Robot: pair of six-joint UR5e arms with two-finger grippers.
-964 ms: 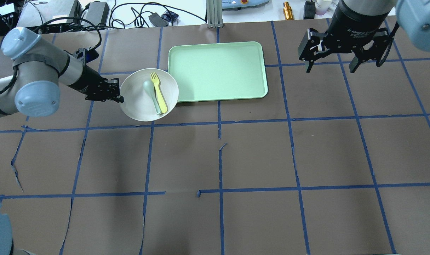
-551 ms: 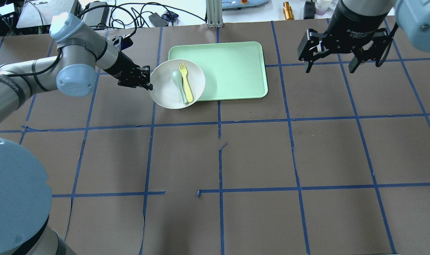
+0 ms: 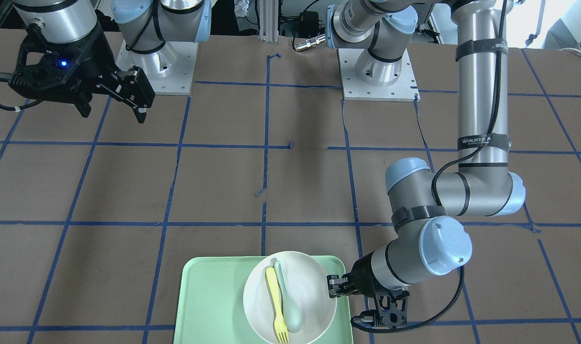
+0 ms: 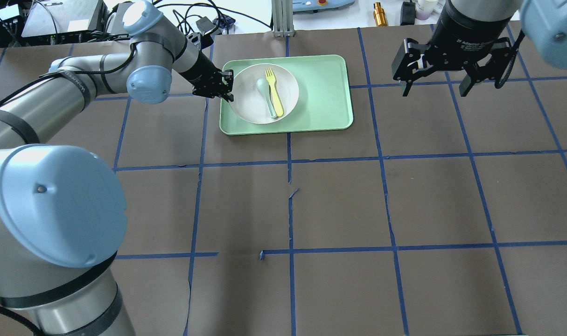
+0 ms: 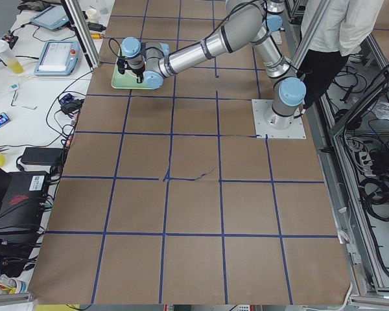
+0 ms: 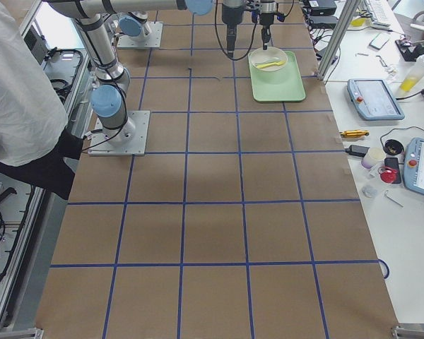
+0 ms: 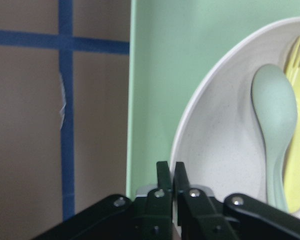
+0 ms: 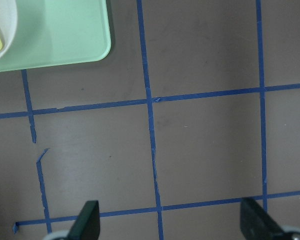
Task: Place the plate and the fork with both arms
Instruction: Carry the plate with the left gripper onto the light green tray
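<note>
Next, my left gripper releases the off-white plate in the middle of the mint-green tray [image 3: 263, 302], with the fork and spoon still inside.
The off-white plate [image 4: 246, 100] is over the left half of the mint-green tray [image 4: 320, 93]. The pale-yellow fork [image 4: 274, 93] and a grey-green spoon [image 4: 264, 93] lie side by side in it. My left gripper [image 4: 228, 86] is shut on the plate's left rim, which the left wrist view shows pinched between the closed fingers [image 7: 162, 175], next to the plate [image 7: 225, 150], spoon [image 7: 275, 110] and fork [image 7: 295, 150]. I cannot tell whether the plate touches the tray. My right gripper [image 4: 433, 88] hangs open and empty, high to the right of the tray.
The table is brown paper with a blue tape grid. The right half of the tray [image 3: 213, 296] is bare. Cables, boxes and a metal post [image 4: 282, 18] stand past the table's far edge. Both arm bases [image 3: 376, 71] are bolted at the near side.
My left gripper has carried the plate, with fork and spoon in it, right and away from me, from the tray's left edge to over the tray. The right gripper has not moved.
</note>
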